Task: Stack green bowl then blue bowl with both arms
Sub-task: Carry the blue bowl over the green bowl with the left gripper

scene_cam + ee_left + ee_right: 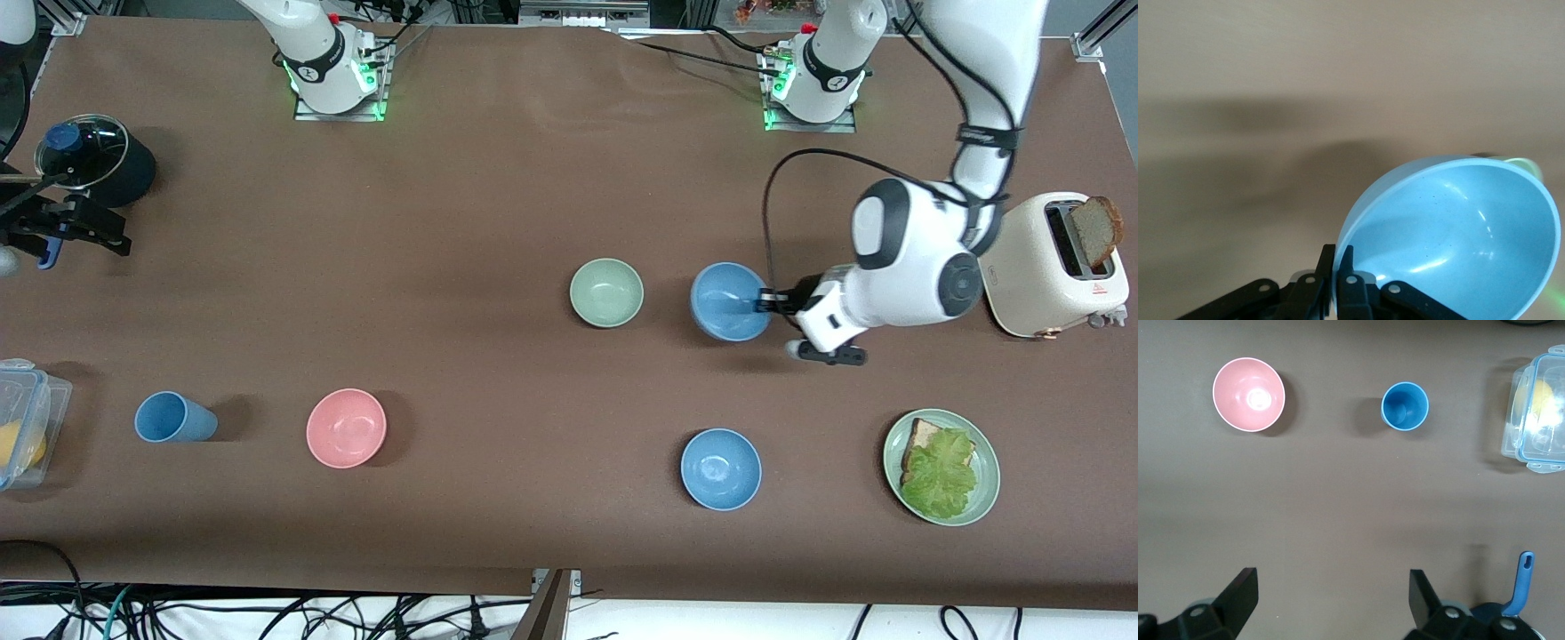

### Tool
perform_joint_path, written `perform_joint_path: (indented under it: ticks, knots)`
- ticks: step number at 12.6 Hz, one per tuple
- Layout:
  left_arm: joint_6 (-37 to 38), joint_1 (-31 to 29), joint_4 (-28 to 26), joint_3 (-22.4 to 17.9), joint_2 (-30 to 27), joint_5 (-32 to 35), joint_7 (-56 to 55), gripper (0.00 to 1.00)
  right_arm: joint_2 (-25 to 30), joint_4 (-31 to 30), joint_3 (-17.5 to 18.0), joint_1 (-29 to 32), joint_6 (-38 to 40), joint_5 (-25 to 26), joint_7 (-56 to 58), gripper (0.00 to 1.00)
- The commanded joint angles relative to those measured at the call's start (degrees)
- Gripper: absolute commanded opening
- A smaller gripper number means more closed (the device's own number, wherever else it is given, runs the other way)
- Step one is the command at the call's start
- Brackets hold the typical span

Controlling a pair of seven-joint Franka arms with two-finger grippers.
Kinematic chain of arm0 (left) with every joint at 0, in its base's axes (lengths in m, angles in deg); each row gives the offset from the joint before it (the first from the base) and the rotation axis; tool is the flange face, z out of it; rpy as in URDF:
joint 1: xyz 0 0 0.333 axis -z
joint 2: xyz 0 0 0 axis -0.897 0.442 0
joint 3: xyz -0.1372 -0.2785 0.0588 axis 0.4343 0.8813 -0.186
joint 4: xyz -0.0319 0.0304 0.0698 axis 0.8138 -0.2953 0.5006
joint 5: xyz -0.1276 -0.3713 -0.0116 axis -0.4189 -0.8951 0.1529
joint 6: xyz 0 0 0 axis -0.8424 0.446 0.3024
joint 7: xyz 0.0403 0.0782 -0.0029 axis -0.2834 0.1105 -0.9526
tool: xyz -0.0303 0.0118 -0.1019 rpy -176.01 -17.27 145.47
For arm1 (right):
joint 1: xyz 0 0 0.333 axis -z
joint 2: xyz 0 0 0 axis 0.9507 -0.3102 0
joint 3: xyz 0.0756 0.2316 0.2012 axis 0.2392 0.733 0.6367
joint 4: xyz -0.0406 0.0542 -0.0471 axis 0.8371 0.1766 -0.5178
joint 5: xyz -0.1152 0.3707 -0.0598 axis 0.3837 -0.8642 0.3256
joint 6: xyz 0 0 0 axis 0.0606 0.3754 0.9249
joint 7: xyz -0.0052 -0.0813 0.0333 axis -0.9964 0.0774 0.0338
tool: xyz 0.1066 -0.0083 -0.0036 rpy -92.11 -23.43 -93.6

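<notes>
I should use my left gripper to release the blue bowl inside the empty green bowl (605,292) in the middle of the table. The blue bowl is now tilted just off the table.
The green bowl (606,292) sits upright and empty in the middle of the table; its rim just shows in the left wrist view (1528,165). My left gripper (766,300) (1338,257) is shut on the rim of a blue bowl (729,300) (1458,240). It holds that bowl tilted, just off the table, beside the green bowl toward the left arm's end. A second blue bowl (721,468) sits nearer the front camera. My right gripper (76,227) (1331,587) is open and empty, waiting at the right arm's end of the table.
A pink bowl (346,428) (1248,393), a blue cup (173,417) (1405,405) and a plastic container (22,434) (1537,410) stand toward the right arm's end, with a lidded dark pot (93,160). A toaster (1058,265) and a green plate (985,498) with bread and lettuce stand at the left arm's end.
</notes>
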Motion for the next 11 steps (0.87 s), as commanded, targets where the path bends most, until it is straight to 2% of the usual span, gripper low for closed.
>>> perform_joint_path:
  ticks: [1, 4, 9, 11]
  knots:
    - [-7.0, 2.0, 0.6, 3.1, 1.9, -2.7, -2.5, 0.00, 0.8, -0.7, 0.4, 0.4, 0.5, 0.6, 0.9, 1.00]
    - [-13.2, 6.8, 0.7, 3.6, 3.3, -2.2, -6.0, 0.00, 0.8, -0.7, 0.5, 0.3, 1.1, 0.6, 0.6, 1.00]
    - [-13.2, 9.6, 0.5, 5.1, 2.2, -1.2, -10.7, 0.00, 0.7, -0.6, 0.6, 0.2, 1.1, 0.9, 1.0, 1.00]
    - [-12.6, 10.4, 0.1, 6.4, 1.3, 3.2, -15.0, 0.00, 0.7, -0.6, 0.6, 0.2, 1.1, 0.9, 1.0, 1.00]
